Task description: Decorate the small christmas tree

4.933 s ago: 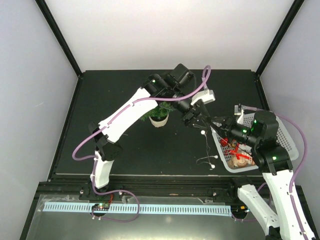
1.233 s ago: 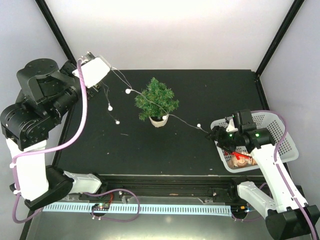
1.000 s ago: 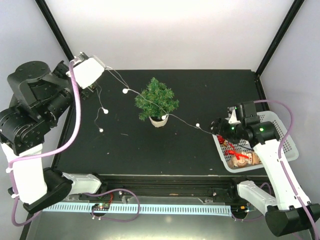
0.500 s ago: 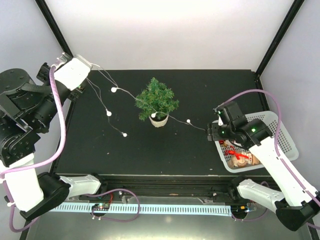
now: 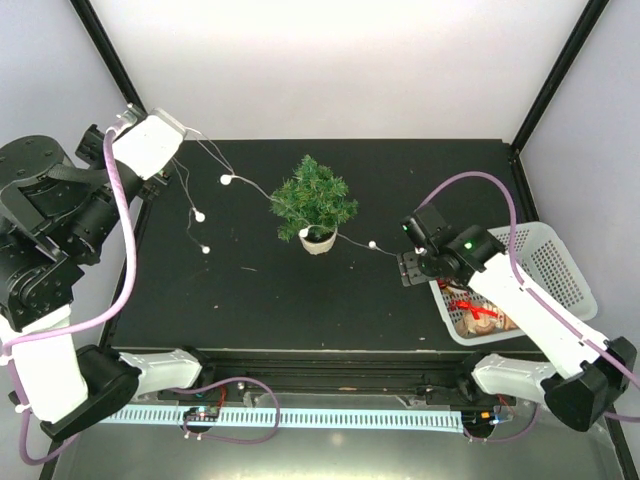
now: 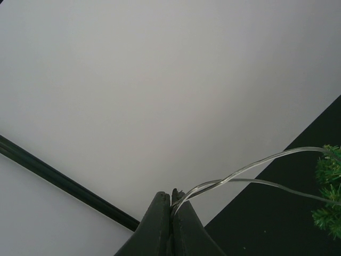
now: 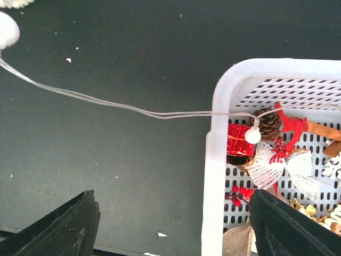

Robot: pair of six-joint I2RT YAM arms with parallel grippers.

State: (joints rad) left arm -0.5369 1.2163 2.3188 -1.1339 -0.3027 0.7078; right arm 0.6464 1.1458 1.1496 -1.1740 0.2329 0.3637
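The end of the light string is in the basket, far from my left gripper. Next, my right gripper pinches the string's wire outside the basket (image 7: 109,103) and lifts that end clear.
The small christmas tree (image 5: 314,200) stands upright in its white pot (image 5: 318,240) mid-table; its green tips (image 6: 327,186) show at the right edge of the left wrist view. A clear light string (image 5: 255,187) with white bulbs runs from my left gripper (image 5: 185,133) across the tree to the white basket (image 5: 565,262). The left gripper (image 6: 171,198) is shut on the string's wires (image 6: 250,169), high at the table's far-left corner. My right gripper (image 5: 410,268) hangs open and empty over the table beside the basket's left rim (image 7: 213,160). The string (image 7: 133,109) runs on past a bulb (image 7: 252,135) inside the basket.
The basket holds a pine cone (image 7: 266,122), a red wrapped ornament (image 7: 240,141), red berries (image 7: 238,194) and other decorations. Loose bulbs (image 5: 205,249) dangle on wire left of the tree. Black frame posts (image 5: 115,70) and white walls surround the table.
My right arm has come down, its gripper now open beside the rim. The left arm has carried the string up and to the far left, and the dangling bulbs have swung.
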